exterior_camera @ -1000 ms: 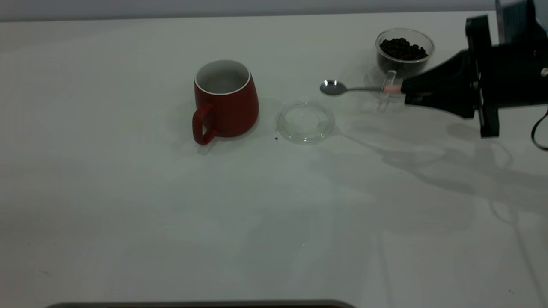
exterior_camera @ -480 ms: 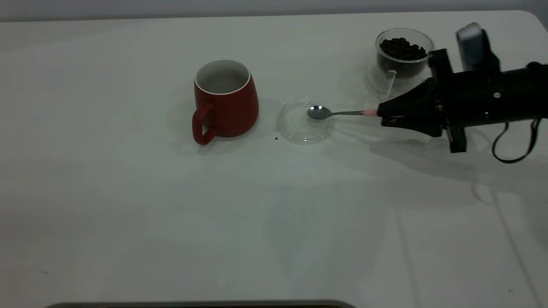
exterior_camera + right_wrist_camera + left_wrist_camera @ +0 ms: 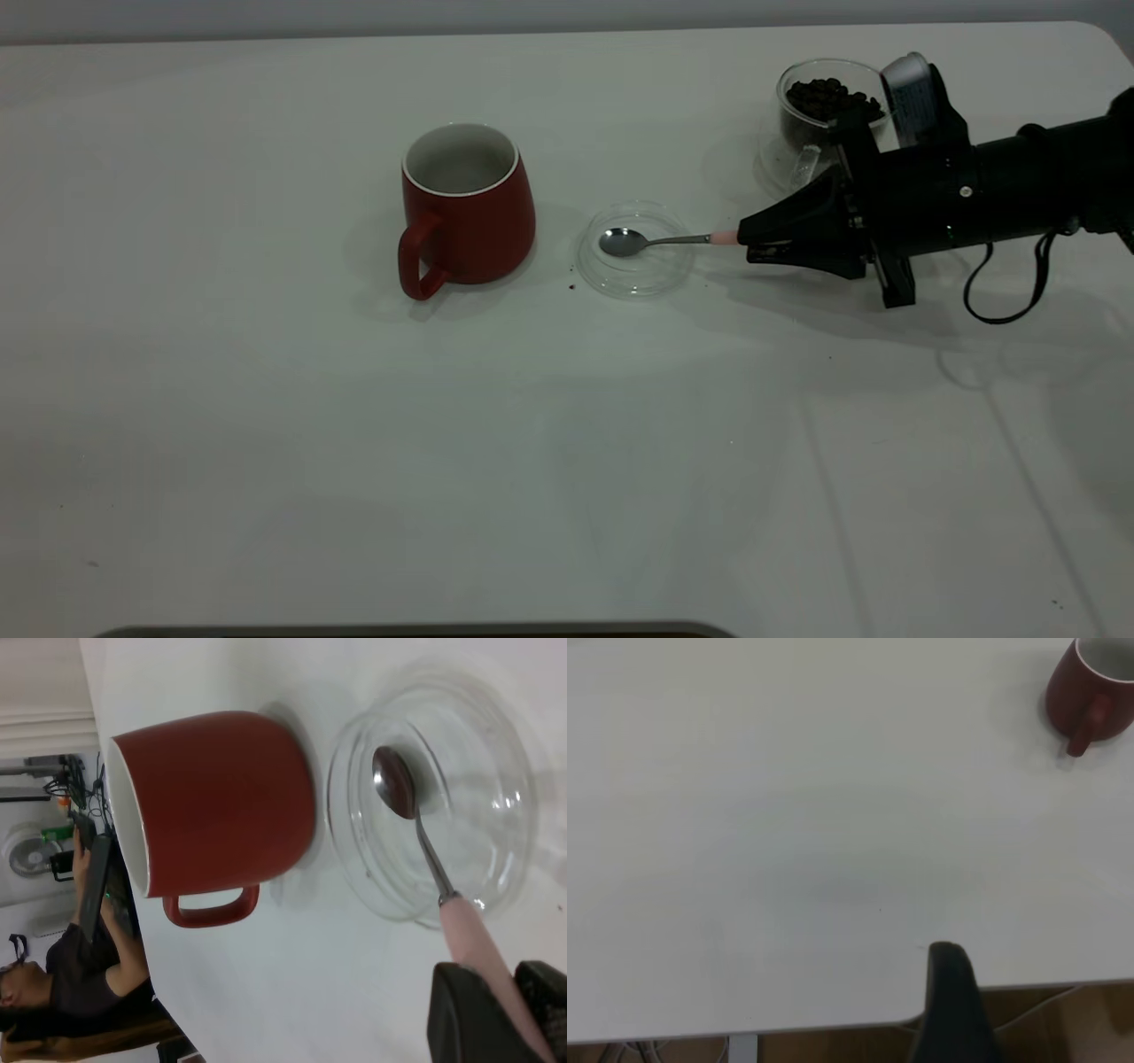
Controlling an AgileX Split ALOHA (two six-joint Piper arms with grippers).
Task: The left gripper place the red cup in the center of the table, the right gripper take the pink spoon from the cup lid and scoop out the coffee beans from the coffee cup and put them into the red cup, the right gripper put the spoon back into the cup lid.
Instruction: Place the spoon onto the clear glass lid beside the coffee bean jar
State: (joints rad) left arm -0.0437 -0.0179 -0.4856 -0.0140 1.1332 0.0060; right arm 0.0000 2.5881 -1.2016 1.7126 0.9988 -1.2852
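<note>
Next, my right gripper releases the pink spoon across the clear cup lid's rim (image 3: 667, 241) (image 3: 425, 840), with the spoon's bowl toward the red cup.
The red cup (image 3: 468, 208) stands upright near the table's middle, handle toward the front; it also shows in the right wrist view (image 3: 221, 806) and far off in the left wrist view (image 3: 1090, 682). Right of it lies the clear cup lid (image 3: 656, 266). My right gripper (image 3: 751, 243) is shut on the pink handle of the spoon (image 3: 660, 240), whose metal bowl is over the inside of the lid (image 3: 483, 815); the spoon bowl (image 3: 394, 784) looks empty. The glass coffee cup (image 3: 828, 102) with beans stands behind the right arm. My left gripper (image 3: 950, 992) is at the table's near edge, far from the cup.
A loose crumb (image 3: 571, 286) lies on the table in front of the lid. A seated person (image 3: 80, 966) is beyond the table's far side in the right wrist view. The table edge (image 3: 833, 1028) runs close under the left gripper.
The right gripper has carried the spoon down and to the left, from beside the coffee cup to the lid. The spoon's bowl has gone from outside the lid to over its middle.
</note>
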